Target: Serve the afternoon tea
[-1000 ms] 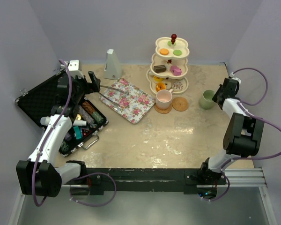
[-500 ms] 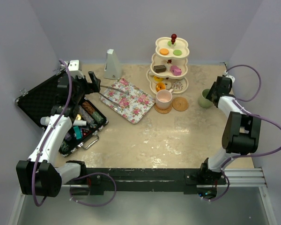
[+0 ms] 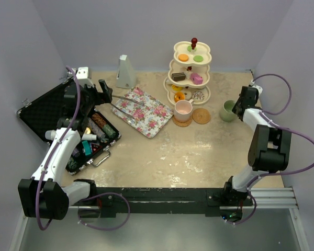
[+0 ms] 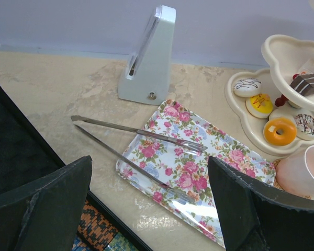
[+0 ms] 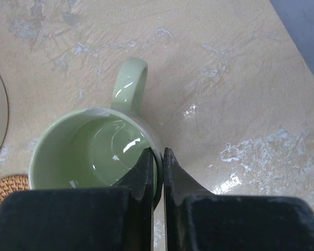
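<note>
I need to set the green mug on the bare woven coaster (image 3: 201,115) beside the pink mug with my right gripper.
My right gripper (image 5: 157,157) is shut on the rim of the green mug (image 5: 94,154), one finger inside and one outside; the mug (image 3: 229,110) stands right of the coasters. The pink mug (image 3: 183,109) sits on one woven coaster; the other coaster (image 3: 201,116) is bare. The cream three-tier stand (image 3: 191,70) with a red knob holds toy donuts and cakes, also seen in the left wrist view (image 4: 280,130). My left gripper (image 4: 149,198) is open and empty above the case edge, near the floral tray (image 4: 199,167) with metal tongs (image 4: 136,130).
An open black case of tools (image 3: 68,125) lies at the left under my left arm. A grey pyramid-shaped object (image 3: 125,72) stands at the back, behind the floral tray (image 3: 144,111). Walls close in on both sides and behind.
My right gripper moved left, still closed on the green mug's rim; the mug shifted slightly left. The left arm has not moved.
</note>
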Tool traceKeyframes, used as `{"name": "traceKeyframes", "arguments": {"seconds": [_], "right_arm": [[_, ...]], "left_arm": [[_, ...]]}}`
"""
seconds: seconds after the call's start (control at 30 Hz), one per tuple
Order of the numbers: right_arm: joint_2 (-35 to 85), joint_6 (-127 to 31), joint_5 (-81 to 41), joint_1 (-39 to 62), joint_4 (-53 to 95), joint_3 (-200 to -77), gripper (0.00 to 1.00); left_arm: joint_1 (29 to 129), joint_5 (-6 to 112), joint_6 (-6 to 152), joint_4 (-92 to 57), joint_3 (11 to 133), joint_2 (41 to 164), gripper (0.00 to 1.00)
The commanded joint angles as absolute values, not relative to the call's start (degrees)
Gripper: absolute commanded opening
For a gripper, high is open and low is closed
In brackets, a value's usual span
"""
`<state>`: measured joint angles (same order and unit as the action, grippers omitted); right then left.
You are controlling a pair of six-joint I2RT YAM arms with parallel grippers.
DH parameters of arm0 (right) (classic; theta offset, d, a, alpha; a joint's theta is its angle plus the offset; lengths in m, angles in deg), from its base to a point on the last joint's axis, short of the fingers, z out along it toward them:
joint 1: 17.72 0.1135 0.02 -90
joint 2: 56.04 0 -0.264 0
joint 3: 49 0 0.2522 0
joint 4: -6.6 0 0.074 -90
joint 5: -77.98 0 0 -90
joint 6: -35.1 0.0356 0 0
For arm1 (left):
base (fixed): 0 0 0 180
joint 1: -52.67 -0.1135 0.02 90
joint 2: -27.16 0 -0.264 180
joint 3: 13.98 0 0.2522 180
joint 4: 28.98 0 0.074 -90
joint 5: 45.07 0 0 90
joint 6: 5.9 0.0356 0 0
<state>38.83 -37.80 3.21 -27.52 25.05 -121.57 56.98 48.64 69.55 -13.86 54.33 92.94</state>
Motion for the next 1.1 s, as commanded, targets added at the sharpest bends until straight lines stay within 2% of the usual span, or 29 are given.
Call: {"name": "traceKeyframes", "arguments": {"seconds": [0.0, 0.13, 0.3, 0.7, 1.07], "right_arm": [[37.8, -38.9, 5.2, -27.7, 24.2, -123.2, 0.0], [34.6, -41.2, 5.5, -26.0, 24.4, -125.0, 0.0], [29.5, -45.3, -1.5, -21.9, 23.0, -125.5, 0.0], [25.7, -40.9, -5.5, -11.0, 27.9, -123.8, 0.0], [28.8, -39.7, 1.2, -9.1, 32.4, -127.8, 0.0]], "left_arm": [[57.4, 49.0, 68.3, -16.0, 56.4, 93.0, 0.96], [57.4, 48.9, 68.4, -16.0, 56.4, 93.1, 0.96], [57.4, 48.9, 68.5, -16.0, 56.5, 93.2, 0.96], [57.4, 48.6, 68.5, -16.0, 56.4, 93.3, 0.96], [57.4, 48.4, 68.5, -16.0, 56.3, 93.7, 0.96]]}}
